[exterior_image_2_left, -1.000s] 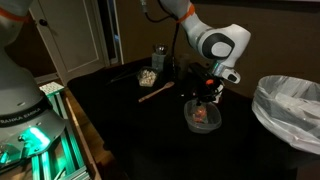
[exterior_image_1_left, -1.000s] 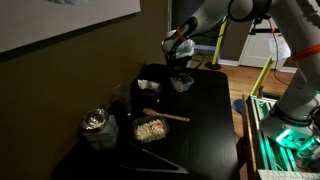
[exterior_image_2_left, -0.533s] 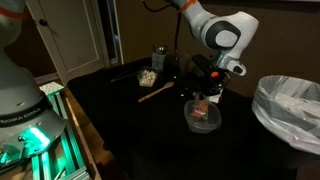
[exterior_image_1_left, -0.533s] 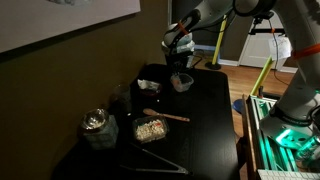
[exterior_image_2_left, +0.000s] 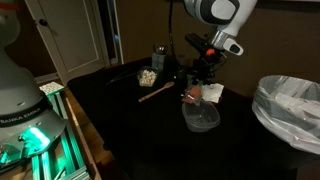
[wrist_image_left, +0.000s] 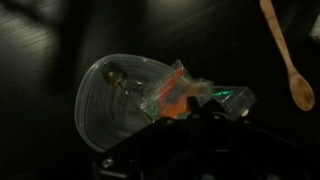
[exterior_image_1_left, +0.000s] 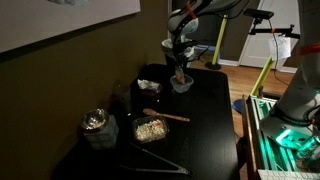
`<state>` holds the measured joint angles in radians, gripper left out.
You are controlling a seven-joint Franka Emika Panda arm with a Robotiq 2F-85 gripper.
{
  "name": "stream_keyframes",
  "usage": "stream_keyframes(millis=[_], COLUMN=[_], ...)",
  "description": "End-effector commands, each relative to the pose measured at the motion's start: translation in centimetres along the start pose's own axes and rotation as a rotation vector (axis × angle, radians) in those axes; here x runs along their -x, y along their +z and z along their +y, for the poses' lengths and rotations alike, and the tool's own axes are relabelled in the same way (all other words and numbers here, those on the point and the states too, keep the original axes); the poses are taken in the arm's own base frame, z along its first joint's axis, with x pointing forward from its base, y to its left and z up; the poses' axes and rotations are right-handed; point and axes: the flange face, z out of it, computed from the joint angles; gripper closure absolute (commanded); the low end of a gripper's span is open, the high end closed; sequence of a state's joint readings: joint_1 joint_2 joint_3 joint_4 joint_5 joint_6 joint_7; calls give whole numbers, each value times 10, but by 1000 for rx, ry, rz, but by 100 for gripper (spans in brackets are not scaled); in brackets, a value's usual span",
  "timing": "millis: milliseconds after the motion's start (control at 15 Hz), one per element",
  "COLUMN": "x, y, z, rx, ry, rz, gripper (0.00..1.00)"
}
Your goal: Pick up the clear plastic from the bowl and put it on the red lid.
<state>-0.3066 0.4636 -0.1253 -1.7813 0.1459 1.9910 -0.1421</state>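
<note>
The robot's gripper will release the clear plastic against the pale patch on the red lid [exterior_image_1_left: 152,85], next to the bowl.
My gripper [exterior_image_1_left: 180,66] is shut on the clear plastic [exterior_image_1_left: 180,74], a crumpled see-through scrap with an orange patch, and holds it just above the bowl [exterior_image_1_left: 183,86]. In an exterior view the gripper [exterior_image_2_left: 204,82] hangs over the greyish bowl [exterior_image_2_left: 200,117] with the plastic [exterior_image_2_left: 192,95] dangling below it. In the wrist view the plastic [wrist_image_left: 190,95] sits at my dark fingertips [wrist_image_left: 186,120], over the right part of the bowl [wrist_image_left: 105,95]. The red lid, dark with a pale patch, lies on the table next to the bowl.
A wooden spoon [exterior_image_1_left: 166,116] [exterior_image_2_left: 155,92] [wrist_image_left: 285,55] and a tray of tan bits [exterior_image_1_left: 150,129] [exterior_image_2_left: 147,76] lie on the dark table. A small metal bowl on a grey block [exterior_image_1_left: 97,126] stands near the tray. A large lined bin [exterior_image_2_left: 290,105] stands off the table.
My gripper has risen from inside the bowl, lifting the clear plastic out with it. The bowl stays in place, a small metal spoon still in it.
</note>
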Motion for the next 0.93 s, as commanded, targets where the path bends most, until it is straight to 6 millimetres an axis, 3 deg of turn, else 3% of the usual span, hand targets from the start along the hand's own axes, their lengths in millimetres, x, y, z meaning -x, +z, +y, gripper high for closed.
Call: stream_keyframes(millis=[0, 333, 533, 667, 733, 867], x=[29, 43, 43, 52, 38, 42], y=[-24, -54, -59, -58, -62, -58], z=[-19, -59, -82, -81, -87, -85], rx=[18, 70, 65, 30, 58, 51], ry=[-74, -190, -288, -338, -289, -318], rz=[46, 108, 107, 94, 100, 92], gripper=[100, 100, 100, 100, 98, 98])
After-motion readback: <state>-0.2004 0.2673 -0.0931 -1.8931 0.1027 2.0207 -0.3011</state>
